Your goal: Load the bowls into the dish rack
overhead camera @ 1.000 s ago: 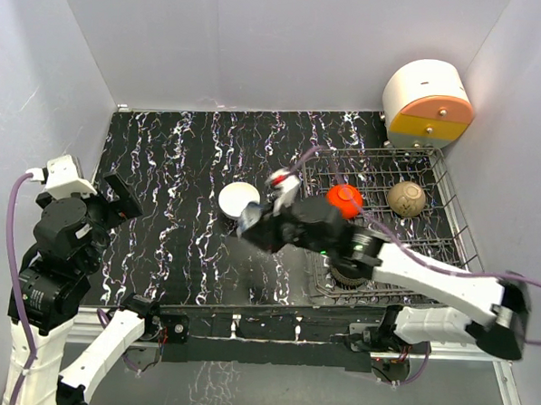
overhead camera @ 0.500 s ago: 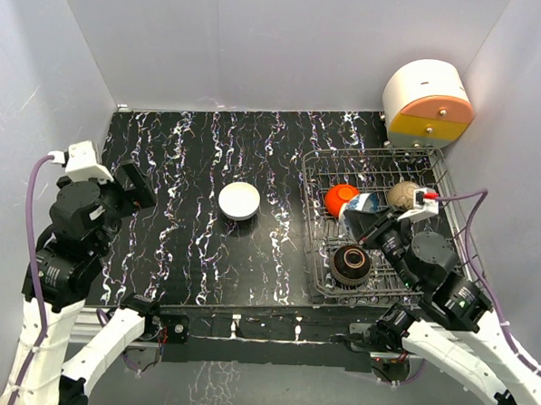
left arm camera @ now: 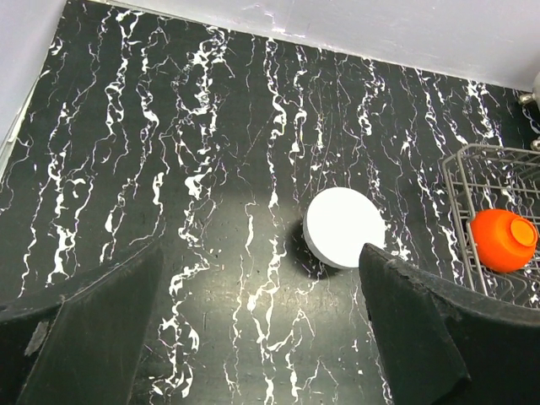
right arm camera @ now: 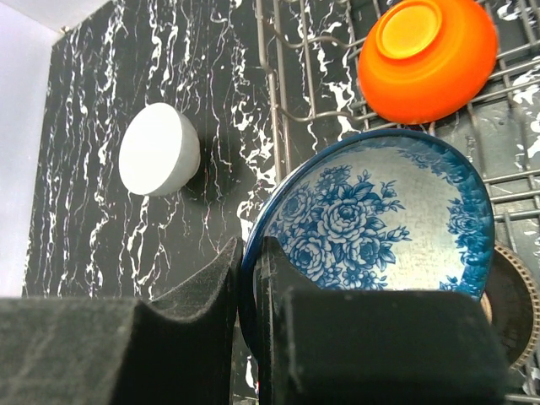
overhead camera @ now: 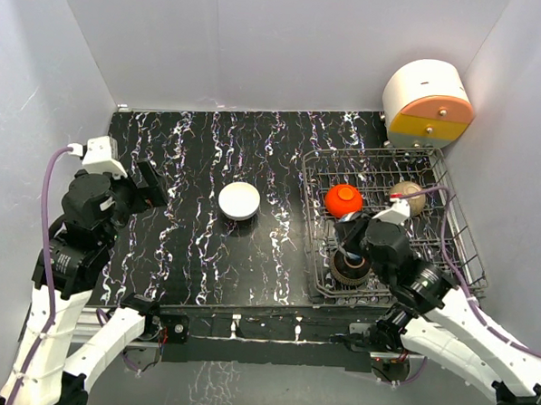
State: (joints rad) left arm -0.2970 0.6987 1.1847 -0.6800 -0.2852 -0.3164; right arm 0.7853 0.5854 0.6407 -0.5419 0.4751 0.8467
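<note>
I need to set the blue-and-white patterned bowl in the rack (overhead camera: 366,176) behind the red-orange bowl with my right gripper.
My right gripper (right arm camera: 249,253) is shut on the rim of the blue-and-white patterned bowl (right arm camera: 388,219) and holds it on edge over the front left part of the grey wire dish rack (overhead camera: 451,221). In the rack sit the red-orange bowl (overhead camera: 343,200), upside down, the tan bowl (overhead camera: 405,197) and the dark bowl (overhead camera: 349,266). The plain white bowl (overhead camera: 240,201) stands upright on the black marbled table, left of the rack. My left gripper (left arm camera: 261,287) is open and empty, high above the table near the white bowl (left arm camera: 344,228).
A big white-orange-yellow drum-shaped container (overhead camera: 428,104) stands at the back right corner behind the rack. Grey walls close in the table on the left, back and right. The rack's left wire edge (right arm camera: 274,93) runs close beside the held bowl.
My right arm has carried the blue-and-white bowl from the table's middle over into the rack, then back toward its front left. My left arm has sunk slightly and shifted right.
</note>
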